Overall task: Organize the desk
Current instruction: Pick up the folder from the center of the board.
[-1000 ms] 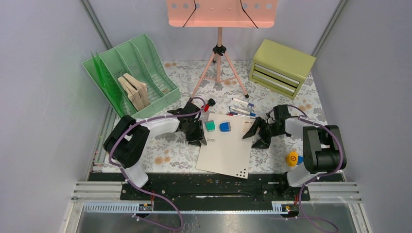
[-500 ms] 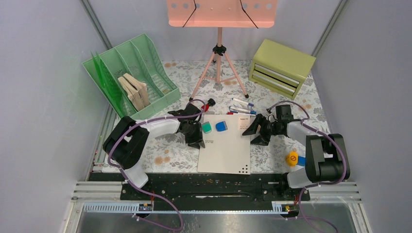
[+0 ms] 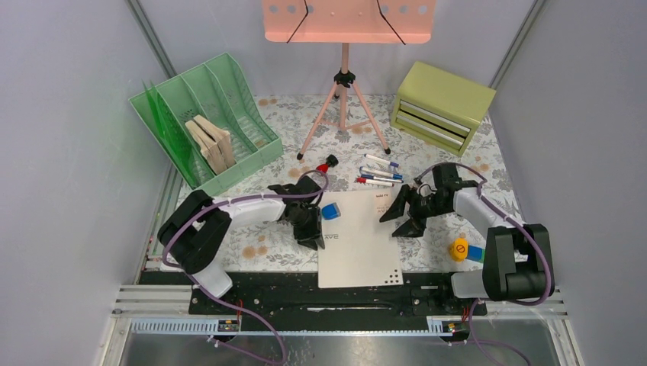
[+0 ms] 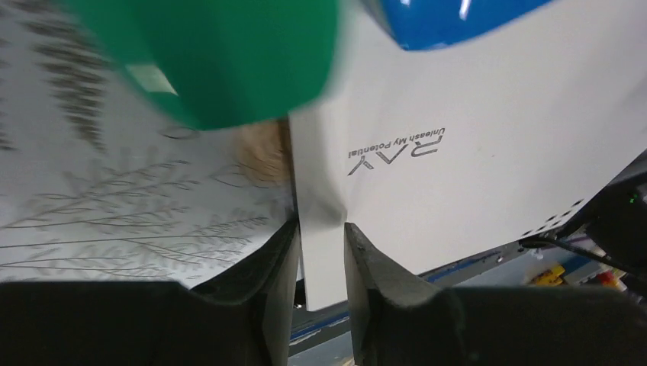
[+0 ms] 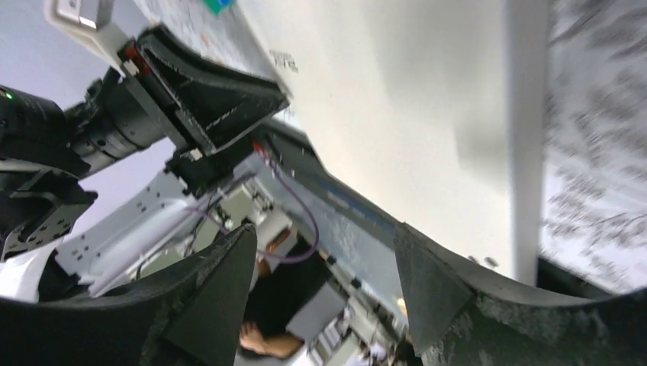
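The left gripper holds the booklet's edge where it lies flat on the desk, so it should open and take the booklet's edge nearer the booklet's overhanging front corner [image 3: 322, 283].
The desk [image 3: 263, 244] has a grey floral print. A white booklet [image 3: 358, 240] lies on it near the front rail, and my left gripper [image 3: 311, 231] is shut on the booklet's left edge. In the left wrist view the booklet [image 4: 458, 168] edge sits between the left gripper's [image 4: 320, 229] jaws. A blue block [image 3: 329, 211] rests at the booklet's far left corner; a green block [image 4: 221, 61] beside it shows only in the two wrist views. My right gripper [image 3: 398, 221] hangs open over the booklet's right edge, holding nothing. The right wrist view also shows this gripper [image 5: 324, 293] open.
A green file rack [image 3: 206, 114] with books stands at the back left. A pink tripod stand [image 3: 343, 99] is at the back middle and an olive drawer box [image 3: 441, 103] at the back right. Several markers [image 3: 379, 171] lie beyond the booklet. A yellow toy [image 3: 459, 248] sits at the front right.
The left gripper tightened on the booklet and dragged it toward the front rail, turning it square. The blue block slid left with it. The right gripper shifted slightly, still open.
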{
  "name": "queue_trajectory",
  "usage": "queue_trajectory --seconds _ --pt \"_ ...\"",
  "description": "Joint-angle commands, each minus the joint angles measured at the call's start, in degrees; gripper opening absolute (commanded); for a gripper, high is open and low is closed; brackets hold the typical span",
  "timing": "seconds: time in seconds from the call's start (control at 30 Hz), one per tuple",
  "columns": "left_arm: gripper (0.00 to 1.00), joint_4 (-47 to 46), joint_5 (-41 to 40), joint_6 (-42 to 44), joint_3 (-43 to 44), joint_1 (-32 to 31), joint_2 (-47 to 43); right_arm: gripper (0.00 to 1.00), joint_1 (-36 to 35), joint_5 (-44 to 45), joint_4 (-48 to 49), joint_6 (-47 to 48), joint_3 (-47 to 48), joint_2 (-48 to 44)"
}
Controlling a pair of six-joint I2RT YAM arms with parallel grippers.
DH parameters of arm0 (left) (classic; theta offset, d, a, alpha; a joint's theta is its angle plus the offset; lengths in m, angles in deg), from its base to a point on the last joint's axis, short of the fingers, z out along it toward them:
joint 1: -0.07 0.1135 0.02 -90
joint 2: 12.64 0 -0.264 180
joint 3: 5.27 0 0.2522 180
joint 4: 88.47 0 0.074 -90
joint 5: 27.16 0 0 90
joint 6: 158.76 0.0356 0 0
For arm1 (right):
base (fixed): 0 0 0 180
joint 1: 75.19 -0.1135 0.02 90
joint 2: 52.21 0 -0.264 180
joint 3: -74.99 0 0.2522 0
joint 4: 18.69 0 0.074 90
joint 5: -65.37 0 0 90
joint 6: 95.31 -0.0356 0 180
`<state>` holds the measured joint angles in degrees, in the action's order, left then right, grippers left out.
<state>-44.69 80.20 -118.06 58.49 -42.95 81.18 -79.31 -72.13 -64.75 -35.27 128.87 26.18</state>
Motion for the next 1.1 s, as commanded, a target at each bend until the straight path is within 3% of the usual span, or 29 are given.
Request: queue_trajectory --seconds 0.0,0.3,0.53,0.73,1.07 --pt "0.28 -4.28 4.11 -3.33 -0.59 -3.03 -2.59 0.74 -2.21 -4.72 -18.10 7.69 3.78 1.54" --pt "0.32 -0.45 1.76 -4.25 -3.14 -3.83 -6.56 0.77 -2.21 6.96 -21.97 9.54 3.79 2.20" --pt "0.47 -0.73 2.16 -4.58 -4.14 -3.84 -8.13 0.82 -2.04 19.87 -22.04 8.71 4.73 3.26" --pt "0.52 -3.21 4.63 -5.53 -6.25 -3.81 -8.29 0.84 -1.86 21.00 -19.26 7.59 3.46 8.01" --pt "0.58 -12.17 7.89 -10.15 -14.23 -3.83 -10.32 0.83 -2.25 10.33 -9.75 3.58 -3.45 13.31"
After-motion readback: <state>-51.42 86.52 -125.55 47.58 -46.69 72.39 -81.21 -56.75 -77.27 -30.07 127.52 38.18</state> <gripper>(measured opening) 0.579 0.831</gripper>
